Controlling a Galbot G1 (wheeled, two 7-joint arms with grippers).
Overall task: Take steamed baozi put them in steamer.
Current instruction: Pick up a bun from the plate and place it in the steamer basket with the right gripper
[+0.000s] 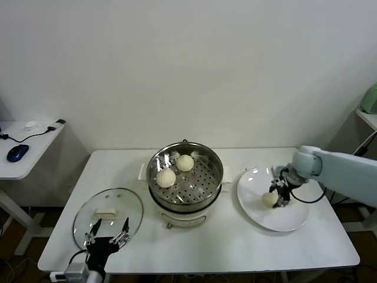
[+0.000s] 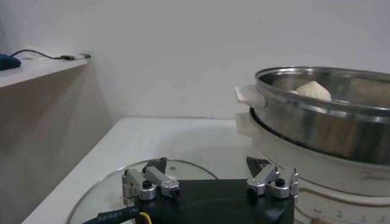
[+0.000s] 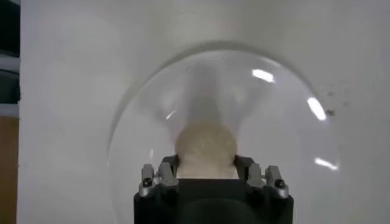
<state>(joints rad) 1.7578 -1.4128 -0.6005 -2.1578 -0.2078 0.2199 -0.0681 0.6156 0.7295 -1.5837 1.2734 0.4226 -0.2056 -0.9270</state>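
Note:
The baozi, which still lies on the white plate, will be released by my right gripper on the bare front part of the steamer's holed bottom (image 1: 183, 194).
The steel steamer (image 1: 207, 181) on its cream base stands mid-table and holds two baozi (image 1: 166, 177) (image 1: 185, 163). One of them shows over the steamer's rim (image 2: 323, 115) in the left wrist view (image 2: 314, 90). A third baozi (image 1: 268, 199) lies on the white plate (image 1: 290, 221) at the right. My right gripper (image 1: 277, 196) is down on the plate, its fingers pressed against both sides of this baozi (image 3: 206, 146). My left gripper (image 1: 108, 231) hangs open and empty over the glass lid at the front left. I see no fourth baozi.
The glass lid (image 1: 108, 215) with a cream handle lies flat left of the steamer, under the left gripper (image 2: 209, 165). A side desk with a blue mouse (image 1: 17, 152) stands at the far left. The table's front edge is close to the lid and the plate (image 3: 280, 103).

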